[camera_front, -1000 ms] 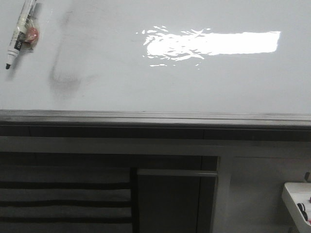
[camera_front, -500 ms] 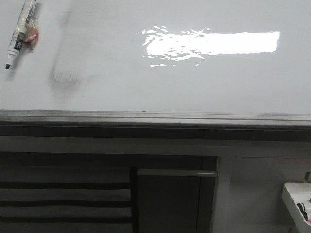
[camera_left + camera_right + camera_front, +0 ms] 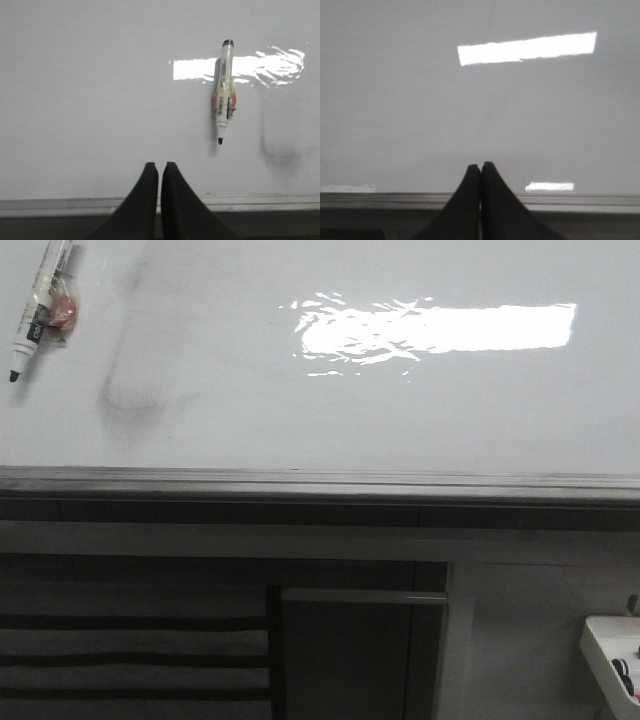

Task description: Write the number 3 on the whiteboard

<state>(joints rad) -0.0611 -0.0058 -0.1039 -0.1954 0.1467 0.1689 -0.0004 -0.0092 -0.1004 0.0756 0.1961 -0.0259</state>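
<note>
The front of the pen's body (image 3: 28,335) (image 3: 221,119), just behind the marker pen's black tip, is the next place my left gripper should go to and close on.
The whiteboard (image 3: 400,420) lies flat and glossy, with a grey metal edge (image 3: 320,480) and bright glare. A marker pen (image 3: 36,308) with its black tip uncapped lies on the board at the far left; it also shows in the left wrist view (image 3: 224,100). No number 3 shows anywhere on the board. My left gripper (image 3: 160,165) is shut and empty, over the board's near edge, short of the marker. My right gripper (image 3: 480,165) is shut and empty over the board's (image 3: 470,110) near edge. Neither gripper shows in the front view.
A faint grey smudge (image 3: 135,400) marks the board right of the marker, also in the left wrist view (image 3: 280,155). Below the board's edge are dark grey cabinet panels (image 3: 350,650) and a white tray (image 3: 615,655) at the lower right.
The marker has shifted very slightly up and left in the front view; nothing else has visibly changed.
</note>
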